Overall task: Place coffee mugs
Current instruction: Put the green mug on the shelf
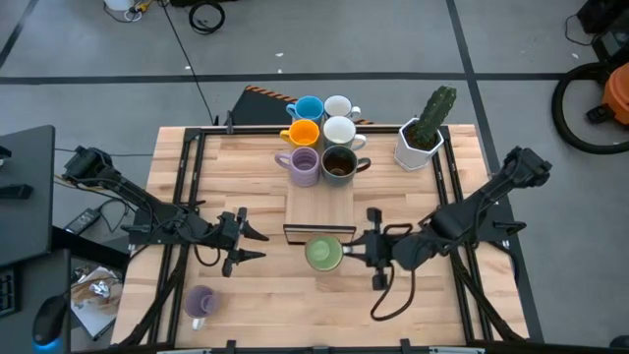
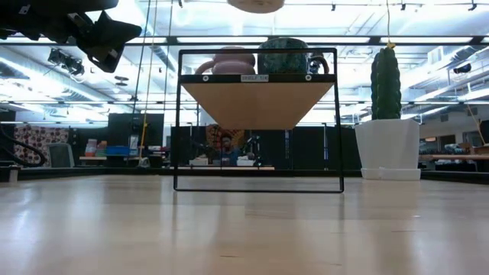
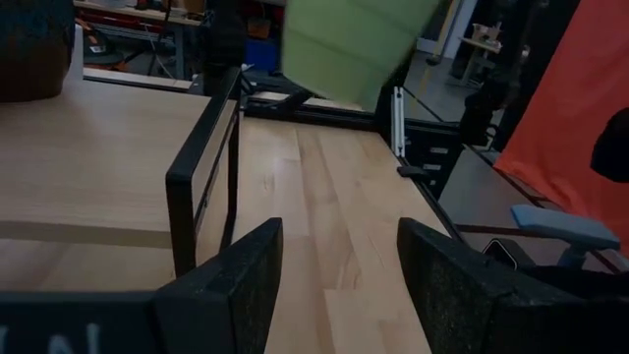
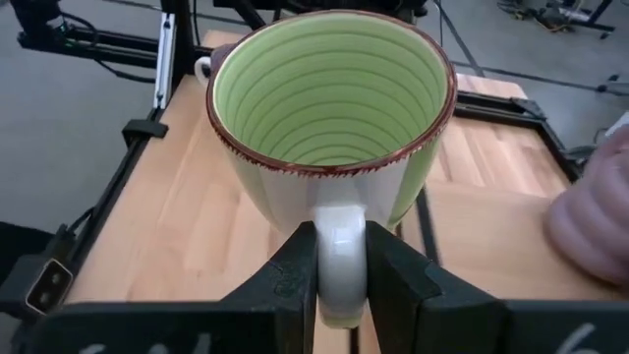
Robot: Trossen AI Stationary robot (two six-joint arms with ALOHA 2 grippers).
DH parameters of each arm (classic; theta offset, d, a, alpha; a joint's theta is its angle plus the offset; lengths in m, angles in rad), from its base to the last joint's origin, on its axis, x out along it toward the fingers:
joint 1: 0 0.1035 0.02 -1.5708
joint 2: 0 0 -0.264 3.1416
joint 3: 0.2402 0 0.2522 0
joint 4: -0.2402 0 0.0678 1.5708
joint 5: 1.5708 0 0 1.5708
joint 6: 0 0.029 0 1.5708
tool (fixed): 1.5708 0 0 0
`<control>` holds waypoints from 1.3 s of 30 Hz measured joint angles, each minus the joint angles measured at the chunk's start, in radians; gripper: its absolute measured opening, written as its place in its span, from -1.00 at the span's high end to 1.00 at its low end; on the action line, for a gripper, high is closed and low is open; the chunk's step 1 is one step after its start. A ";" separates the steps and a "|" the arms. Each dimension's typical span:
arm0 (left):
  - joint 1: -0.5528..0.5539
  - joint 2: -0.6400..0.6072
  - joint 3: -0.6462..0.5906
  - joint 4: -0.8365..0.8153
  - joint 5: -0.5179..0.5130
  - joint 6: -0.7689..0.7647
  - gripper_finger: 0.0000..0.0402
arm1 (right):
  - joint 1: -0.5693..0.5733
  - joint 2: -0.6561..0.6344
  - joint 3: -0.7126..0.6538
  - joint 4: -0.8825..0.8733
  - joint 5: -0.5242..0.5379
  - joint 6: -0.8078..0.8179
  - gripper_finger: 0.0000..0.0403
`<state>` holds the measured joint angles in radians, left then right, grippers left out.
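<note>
My right gripper is going to set the green mug down on the wooden stand [image 1: 340, 200], just in front of the speckled blue-green mug. The green mug is held before the stand's near edge.
My right gripper [image 1: 348, 252] is shut on a green mug [image 1: 322, 254], held in the air just before the near edge of a black-framed wooden stand [image 1: 319, 208]. The mug's base [image 2: 256, 4] shows high above the stand in the low view. A lavender mug [image 1: 304, 165] and a dark green-grey mug [image 1: 340, 164] stand on the stand's far end. Behind them stand light blue [image 1: 308, 108], orange [image 1: 303, 133] and two white mugs [image 1: 339, 130]. Another lavender mug [image 1: 200, 302] rests on the table at the near left. My left gripper [image 1: 257, 245] waits open, left of the stand. My right gripper pinches the green mug's white handle [image 4: 339, 228] between its two fingers [image 4: 295, 275], one on each side of the loop. The fingers come from the table's right side, slanting a little downward. The mug is lifted clear of the table and stand, mouth up.
A white hexagonal pot with a green cactus [image 1: 425, 133] stands at the far right of the table. Black rails [image 1: 182, 197] run along the table's left and right sides. Bare wood lies between the stand and the near edge.
</note>
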<state>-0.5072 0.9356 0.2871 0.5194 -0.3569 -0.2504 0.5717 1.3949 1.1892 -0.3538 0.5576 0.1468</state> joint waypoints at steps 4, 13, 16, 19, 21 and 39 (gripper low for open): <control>0.000 0.000 0.000 0.000 0.000 0.000 -0.03 | -0.021 -0.051 0.000 -0.075 0.001 -0.009 0.64; 0.000 0.000 0.000 0.000 -0.006 0.001 -0.03 | -0.092 -0.152 0.000 -0.213 0.003 -0.015 0.64; 0.000 0.000 0.000 0.000 -0.006 0.002 -0.03 | -0.120 -0.183 -0.027 -0.203 -0.008 -0.019 0.64; 0.000 0.000 0.000 0.000 -0.006 0.002 -0.03 | -0.155 -0.229 -0.099 -0.182 -0.016 -0.012 0.64; 0.000 0.000 0.000 0.000 -0.006 0.003 -0.03 | -0.174 -0.268 -0.153 -0.124 -0.035 -0.016 0.64; 0.000 0.000 0.000 0.001 -0.026 0.003 -0.03 | -0.388 -0.400 -0.387 0.080 -0.291 -0.015 0.64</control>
<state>-0.5072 0.9356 0.2871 0.5201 -0.3829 -0.2474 0.1840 0.9952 0.8021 -0.2735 0.2663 0.1314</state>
